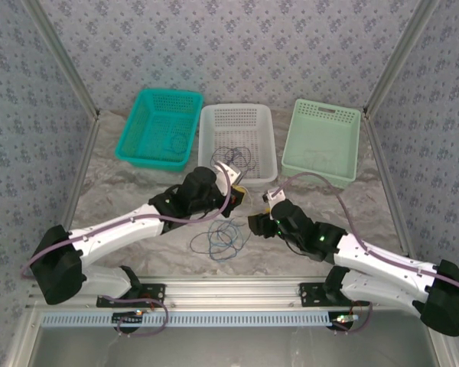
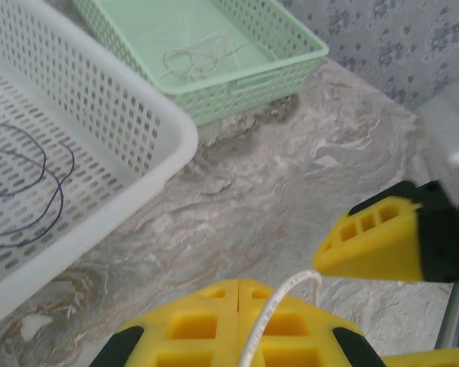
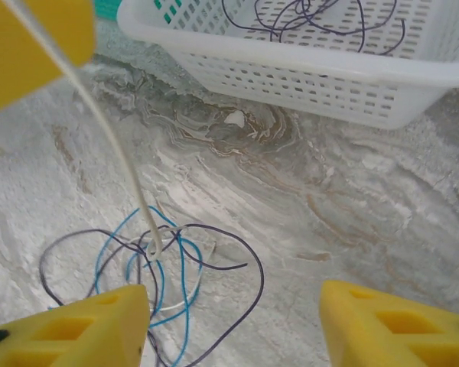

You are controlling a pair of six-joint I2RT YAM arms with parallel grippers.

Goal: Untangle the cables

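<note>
The white cable is still hooked into the tangle under my left gripper, so next my right gripper goes up, grabs the cable's raised length (image 3: 101, 118) and pulls it free.
A small tangle of cables (image 1: 218, 238), blue, dark purple and white, lies on the marble table between the arms. My left gripper (image 1: 237, 181) is raised above it and is shut on a thin white cable (image 2: 279, 313). That white cable (image 3: 111, 138) hangs down from the left gripper's fingers (image 3: 30, 34) and hooks into the tangle (image 3: 157, 264). In the right wrist view, my right gripper (image 3: 233, 325) stands open, raised well above the table, with the tangle by its left finger. In the top view the right gripper (image 1: 257, 222) sits right of the tangle.
Three baskets stand at the back: teal (image 1: 141, 126), white (image 1: 210, 149) holding dark purple cables (image 1: 233, 157), and green (image 1: 348, 145) holding a pale cable (image 2: 199, 60). The white basket's rim (image 2: 168, 126) is close to the left gripper.
</note>
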